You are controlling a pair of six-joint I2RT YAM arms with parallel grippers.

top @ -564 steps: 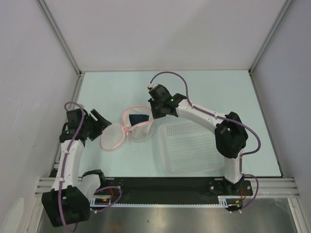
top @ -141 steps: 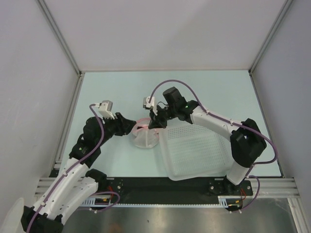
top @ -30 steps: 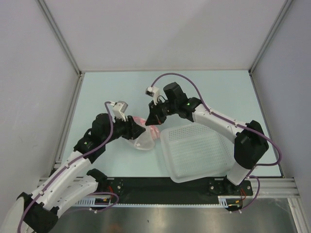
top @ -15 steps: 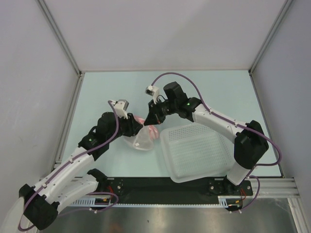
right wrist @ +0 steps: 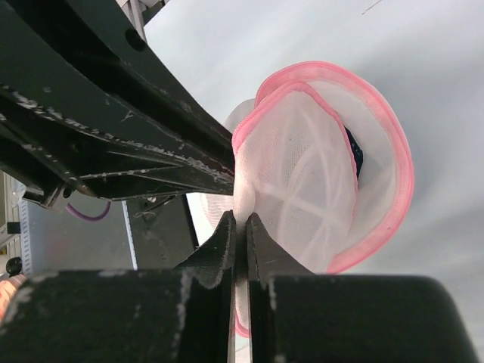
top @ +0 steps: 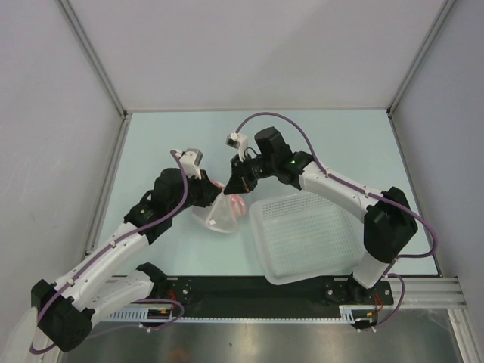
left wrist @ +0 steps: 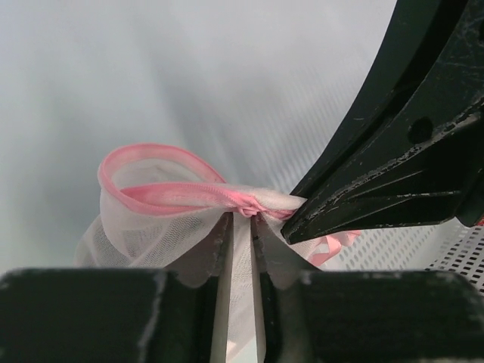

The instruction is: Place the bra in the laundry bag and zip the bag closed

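The mesh just under the laundry bag's pink zipper pull is pinched in my left gripper, so that gripper should open and take the zipper pull itself (left wrist: 249, 207) before zipping.
The laundry bag (top: 219, 217), white mesh with a pink rim, hangs bunched between both grippers left of the table's middle. My left gripper (top: 217, 190) has its fingers nearly together, a fold of mesh (left wrist: 240, 249) pinched between them just under the twisted pink rim (left wrist: 162, 198). My right gripper (top: 233, 187) is shut on the bag's white mesh (right wrist: 243, 198) right beside it. In the right wrist view the bag (right wrist: 318, 174) bulges rounded, and a dark sliver of the bra (right wrist: 353, 155) shows inside at its far edge.
A white perforated plastic basket (top: 306, 234) lies right of the bag, under the right arm. The right gripper's black finger (left wrist: 378, 181) crowds the left wrist view. White walls enclose the pale table (top: 340, 144) on three sides.
My left gripper has moved right, up to the bag's rim next to the right gripper, and its jaws have narrowed onto the mesh. The right arm has moved up and sideways.
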